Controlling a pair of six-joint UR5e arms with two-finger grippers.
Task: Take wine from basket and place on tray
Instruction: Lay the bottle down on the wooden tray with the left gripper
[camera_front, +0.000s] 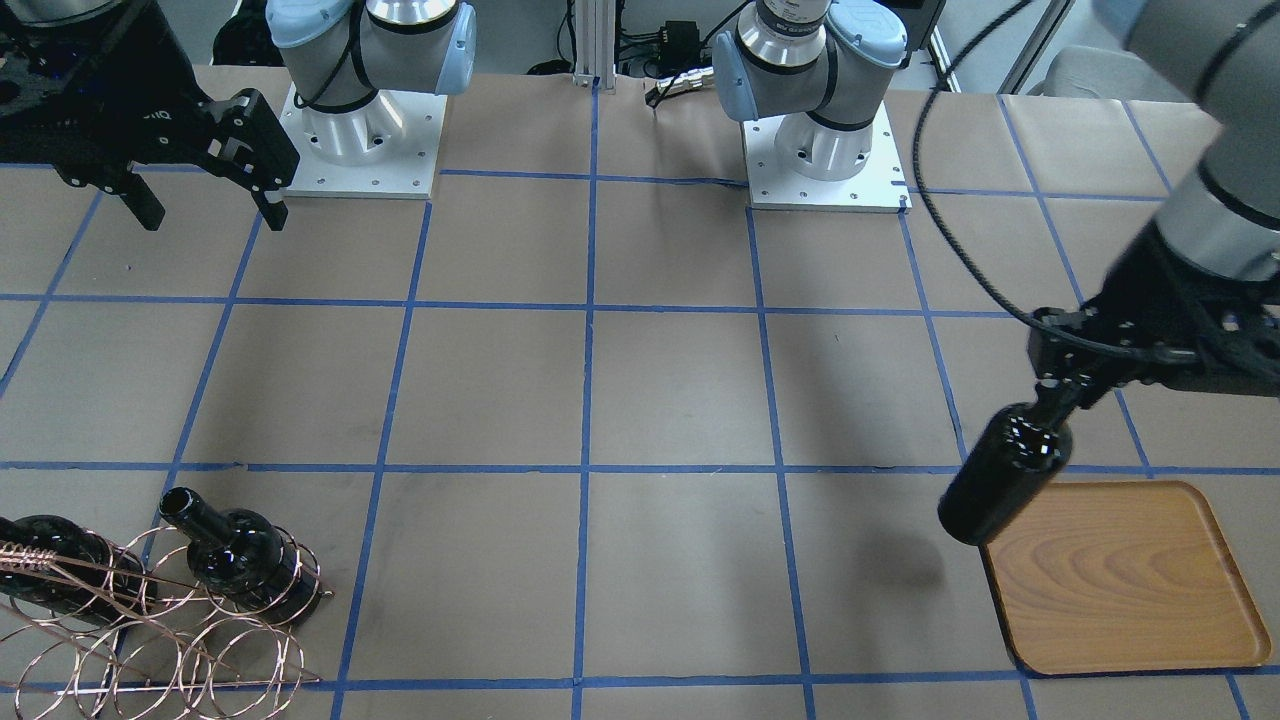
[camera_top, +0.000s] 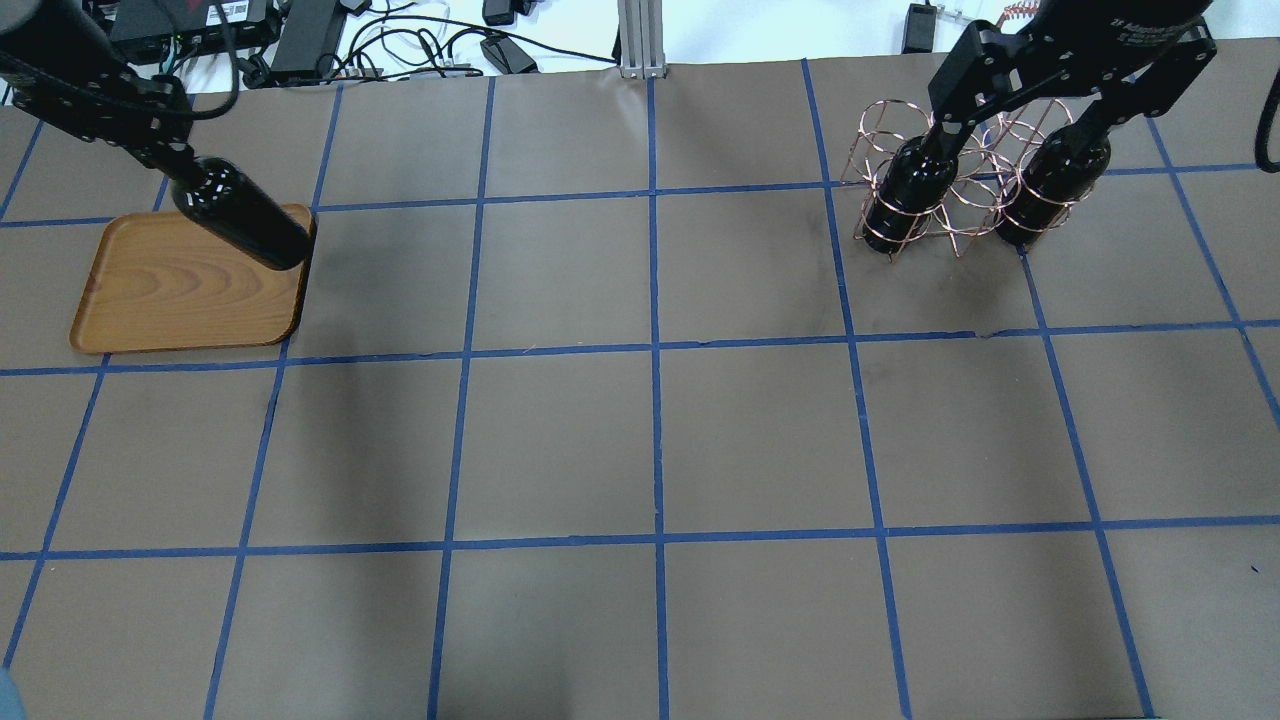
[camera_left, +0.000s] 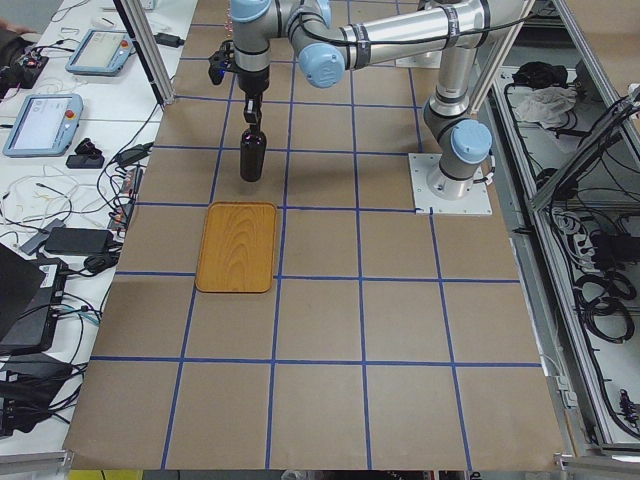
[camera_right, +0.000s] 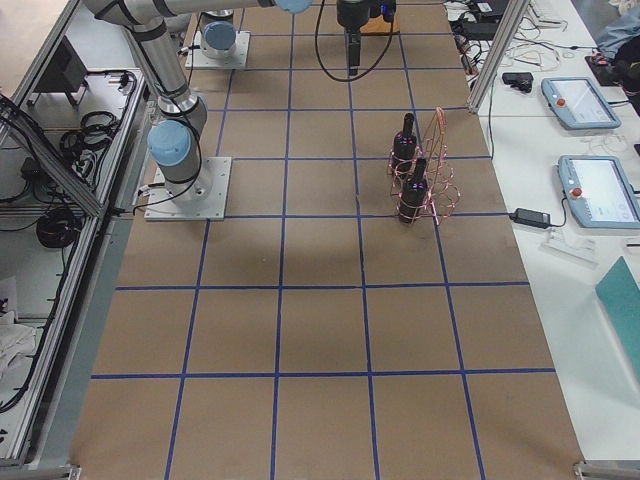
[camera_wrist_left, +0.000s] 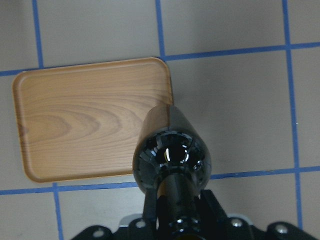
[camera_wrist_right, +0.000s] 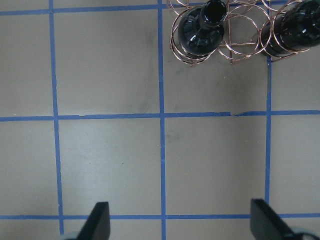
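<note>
My left gripper has the black wine bottle to place. I will stand it upright in the middle of the wooden tray (camera_front: 1122, 578) (camera_wrist_left: 94, 120).
My left gripper (camera_top: 183, 168) is shut on the neck of a glossy black wine bottle (camera_top: 245, 218) and holds it hanging in the air over the near right edge of the wooden tray (camera_top: 170, 290). In the left wrist view the bottle (camera_wrist_left: 171, 150) overlaps the tray's (camera_wrist_left: 85, 120) corner. The copper wire basket (camera_top: 962, 172) stands at the far right with two more black bottles (camera_top: 903, 197) (camera_top: 1050, 185) in its loops. My right gripper (camera_top: 1010, 112) is open and empty above bare table beside the basket; its spread fingers (camera_wrist_right: 99, 224) show in the right wrist view.
Brown paper with a blue tape grid (camera_top: 655, 350) covers the table. The two arm bases (camera_front: 365, 130) (camera_front: 825, 140) stand on white plates at the robot's edge. Cables and boxes (camera_top: 300, 30) lie past the far edge.
</note>
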